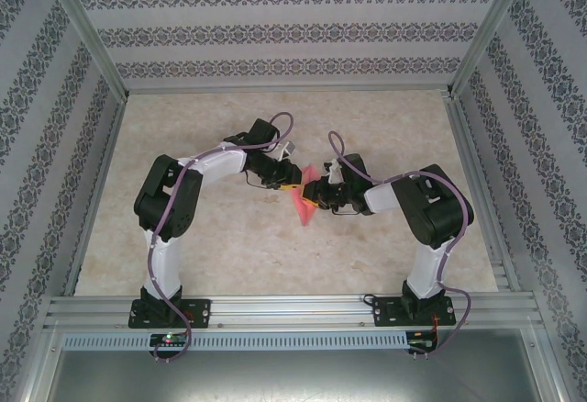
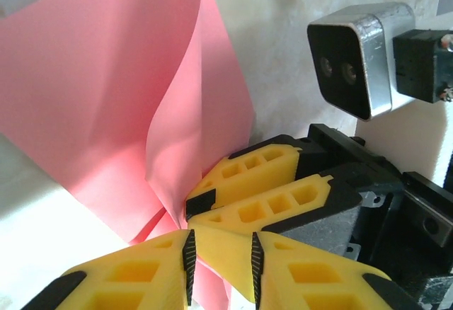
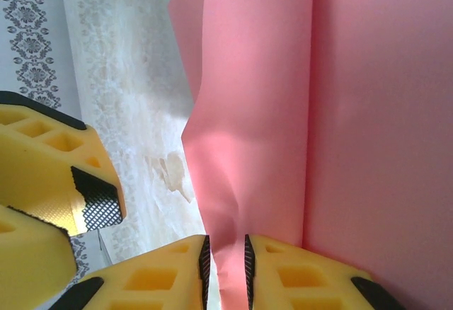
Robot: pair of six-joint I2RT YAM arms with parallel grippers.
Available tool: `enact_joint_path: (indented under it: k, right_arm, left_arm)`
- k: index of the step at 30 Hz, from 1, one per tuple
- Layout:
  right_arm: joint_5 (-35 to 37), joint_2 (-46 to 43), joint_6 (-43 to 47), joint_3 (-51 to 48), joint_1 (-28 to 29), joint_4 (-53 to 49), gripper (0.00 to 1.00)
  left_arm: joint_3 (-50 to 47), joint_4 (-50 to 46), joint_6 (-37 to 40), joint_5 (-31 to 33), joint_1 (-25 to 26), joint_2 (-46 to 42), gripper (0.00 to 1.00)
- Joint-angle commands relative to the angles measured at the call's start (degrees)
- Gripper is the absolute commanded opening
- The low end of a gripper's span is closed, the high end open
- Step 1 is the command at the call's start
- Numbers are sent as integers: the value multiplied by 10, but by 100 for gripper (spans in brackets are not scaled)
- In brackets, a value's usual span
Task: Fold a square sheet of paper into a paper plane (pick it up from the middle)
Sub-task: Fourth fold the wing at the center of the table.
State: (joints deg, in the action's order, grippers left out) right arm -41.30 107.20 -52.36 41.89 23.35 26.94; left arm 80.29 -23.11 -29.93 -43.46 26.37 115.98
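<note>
The gap of my left gripper lines up with my right gripper's yellow finger, so next my left gripper moves over and closes on the paper fold (image 2: 170, 200) beside that finger.
The square sheet of paper (image 1: 301, 205) is pink-red, bent into loose folds, and hangs above mid-table between both arms. In the left wrist view the sheet of paper (image 2: 92, 98) billows up to the left. My right gripper (image 3: 225, 267) is part open around a narrow folded strip of the sheet of paper (image 3: 283, 112), which runs between its pads. My left gripper (image 2: 221, 260) stands open right beside it, tips nearly touching the right gripper's yellow fingers (image 2: 248, 172), with a bit of paper low in its gap. In the top view the left gripper (image 1: 292, 182) and right gripper (image 1: 318, 193) meet tip to tip.
The marbled tabletop (image 1: 229, 255) spreads on all sides under the arms, bounded by aluminium rails and patterned walls. The right wrist's camera housing (image 2: 350, 59) sits above my right fingers. The left gripper's fingers (image 3: 49, 147) show at the left of the right wrist view.
</note>
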Motion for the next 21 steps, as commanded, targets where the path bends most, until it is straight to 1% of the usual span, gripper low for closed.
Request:
enact_joint_path:
  k: [1, 10, 16, 21]
  right_arm:
    - [-5, 6, 13, -10, -2, -2, 23]
    - [-4, 4, 17, -12, -2, -3, 20]
    - [-5, 4, 17, -13, -3, -5, 18]
    - [-6, 4, 18, -12, -3, -5, 17]
  left_arm:
    - [8, 8, -15, -5, -7, -1, 31]
    - [12, 19, -28, -21, 2, 27, 35]
    - [21, 6, -22, -10, 3, 45, 35]
    - [25, 16, -28, -19, 5, 56, 35]
